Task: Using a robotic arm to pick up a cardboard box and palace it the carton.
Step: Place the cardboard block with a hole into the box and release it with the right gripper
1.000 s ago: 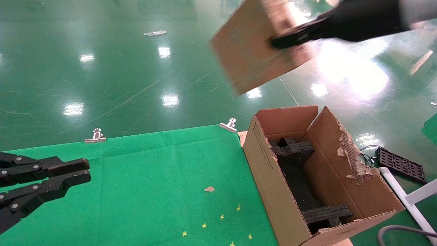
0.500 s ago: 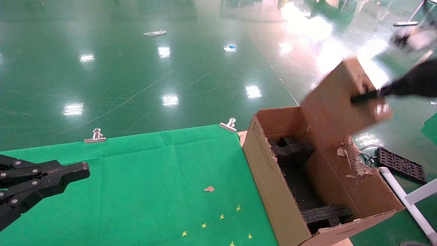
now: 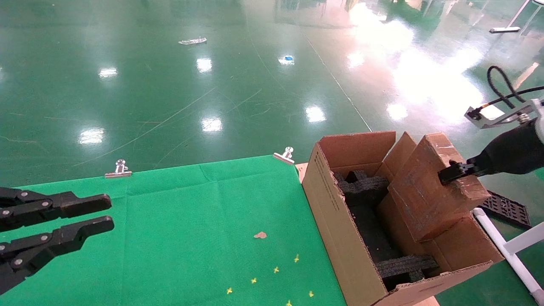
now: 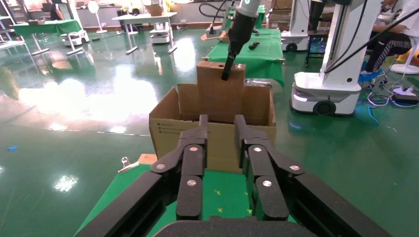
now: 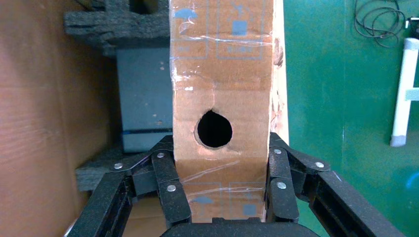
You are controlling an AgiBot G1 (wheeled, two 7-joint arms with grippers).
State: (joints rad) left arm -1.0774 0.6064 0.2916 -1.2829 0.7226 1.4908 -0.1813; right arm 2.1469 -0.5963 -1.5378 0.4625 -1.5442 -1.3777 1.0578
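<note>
The cardboard box, now tilted into the carton's opening, will be let go by my right gripper between the foam blocks, against the carton's side (image 3: 395, 224) farthest from the cloth.
My right gripper (image 3: 451, 171) is shut on the cardboard box (image 3: 429, 191), a narrow taped brown box. It holds the box upright just inside the right wall of the carton (image 3: 340, 221), with the box's lower end dipping into the opening. In the right wrist view the fingers (image 5: 170, 190) clamp both sides of the box (image 5: 221, 64) just below its round hole. Black foam blocks (image 3: 365, 187) sit inside the carton. My left gripper (image 3: 109, 214) is open and empty over the green cloth at the left. It faces the carton (image 4: 217, 143) in the left wrist view.
The green cloth (image 3: 191, 221) is held by two metal clips (image 3: 119, 169) at its far edge, with a cardboard scrap (image 3: 260, 234) and yellow marks on it. A black tray (image 3: 508, 208) and a white pipe (image 3: 505, 250) lie on the floor right of the carton.
My right gripper has swung the cardboard box down from high above the floor to the carton's right side. My left gripper's fingers narrowed, then spread again.
</note>
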